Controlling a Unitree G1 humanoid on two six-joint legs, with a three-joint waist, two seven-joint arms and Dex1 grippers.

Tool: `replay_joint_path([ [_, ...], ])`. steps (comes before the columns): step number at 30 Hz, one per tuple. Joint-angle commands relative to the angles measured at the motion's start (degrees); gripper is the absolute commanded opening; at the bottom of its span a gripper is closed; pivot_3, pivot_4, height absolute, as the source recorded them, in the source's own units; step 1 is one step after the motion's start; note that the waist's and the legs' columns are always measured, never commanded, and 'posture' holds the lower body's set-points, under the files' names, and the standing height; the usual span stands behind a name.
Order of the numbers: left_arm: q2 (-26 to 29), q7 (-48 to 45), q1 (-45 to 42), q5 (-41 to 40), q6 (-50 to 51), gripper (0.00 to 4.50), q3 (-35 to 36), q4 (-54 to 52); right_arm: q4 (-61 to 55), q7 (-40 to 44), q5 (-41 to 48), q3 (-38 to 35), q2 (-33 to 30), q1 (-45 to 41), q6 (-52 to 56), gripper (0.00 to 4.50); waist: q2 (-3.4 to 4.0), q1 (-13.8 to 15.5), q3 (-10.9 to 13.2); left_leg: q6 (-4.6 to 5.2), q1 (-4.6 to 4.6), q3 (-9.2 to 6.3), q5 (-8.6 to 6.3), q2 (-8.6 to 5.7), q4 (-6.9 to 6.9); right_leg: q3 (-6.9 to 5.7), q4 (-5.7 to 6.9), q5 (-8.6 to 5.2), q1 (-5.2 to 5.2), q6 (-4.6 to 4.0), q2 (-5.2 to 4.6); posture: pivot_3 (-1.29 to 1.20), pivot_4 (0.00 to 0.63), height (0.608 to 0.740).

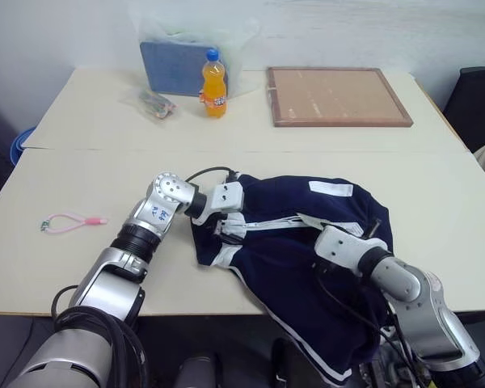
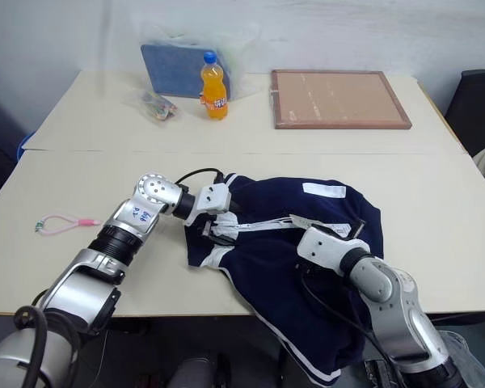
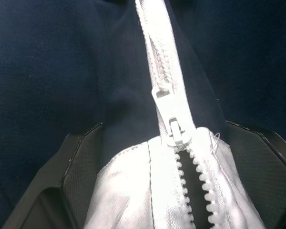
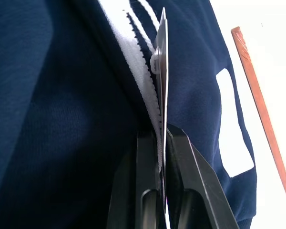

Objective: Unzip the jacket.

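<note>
The robot's right gripper is pinching the jacket's white zipper band together with the hang tag, so it should open and take the hang tag alone (image 4: 163, 86) before it pulls the slider.
The navy jacket (image 1: 291, 275) lies crumpled on the table's near right part, and one end hangs over the front edge. Its light zipper (image 3: 163, 93) runs across the middle, with the slider (image 3: 175, 133) at the white collar lining. My left gripper (image 3: 163, 126) is open at that collar end, one black finger on each side of the slider and the lining between them. My right gripper (image 4: 163, 138) is farther along the zipper, shut on the jacket's white zipper band. A thin white hang tag (image 4: 162, 71) stands edge-on just past its fingertips.
At the table's far side stand an orange soda bottle (image 1: 214, 83), a blue pad in a plastic bag (image 1: 174, 61), a small packet (image 1: 153, 103) and a wood-framed board (image 1: 335, 97). A pink cord loop (image 1: 69, 223) lies at the left. A black chair (image 1: 477, 101) is at the right.
</note>
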Motion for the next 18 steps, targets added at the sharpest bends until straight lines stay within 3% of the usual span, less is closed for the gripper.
replay_joint_path([
  [1, -0.2, 0.6, 1.5, 1.0, -0.7, 4.23, -0.4, 0.3, -4.9, -3.0, 3.5, -7.0, 4.2, 0.2, 4.1, 0.05, 0.0, 0.1, 0.0, 0.0, 0.0, 0.0, 0.0, 0.0, 0.0, 0.0, 0.01, 0.0, 0.0, 0.0, 0.0, 0.0, 0.15, 0.74],
  [9, -0.3, 0.9, 1.2, 1.0, -1.3, 4.23, 0.0, 0.9, -8.5, 0.2, 5.4, -7.8, 2.3, 5.0, 3.6, 0.05, 0.01, 0.5, 0.0, 0.01, 0.0, 0.0, -0.01, -0.02, -0.01, 0.01, -0.02, 0.0, 0.02, 0.0, -0.01, 0.0, 0.15, 0.74],
  [12, -0.4, 0.9, 0.7, 1.1, -1.9, 4.23, 0.1, 1.6, -7.0, 1.8, 4.2, -5.2, -0.7, 6.3, 0.6, 0.74, 0.01, 0.5, 0.0, 0.01, 0.02, 0.0, -0.01, -0.02, -0.02, 0.01, -0.01, 0.0, 0.02, 0.0, 0.0, 0.0, 0.15, 0.74],
  [16, -0.5, 1.1, 0.2, 1.2, -2.5, 4.23, 0.1, 2.3, -7.4, 2.2, 5.1, -4.7, -1.1, 5.5, 0.2, 2.1, 0.01, 0.4, 0.0, 0.01, 0.04, 0.01, -0.01, -0.01, -0.03, 0.01, -0.01, 0.0, 0.02, 0.0, 0.0, 0.0, 0.15, 0.74],
  [18, -0.7, 1.1, -0.1, 1.2, -2.7, 4.23, 0.2, 2.6, -8.4, 3.0, 7.6, -5.5, 0.0, 4.8, 1.5, 2.1, 0.01, 0.4, 0.0, 0.01, 0.06, 0.01, 0.0, 0.0, -0.03, 0.01, 0.01, 0.0, 0.02, 0.0, 0.01, 0.0, 0.15, 0.74],
])
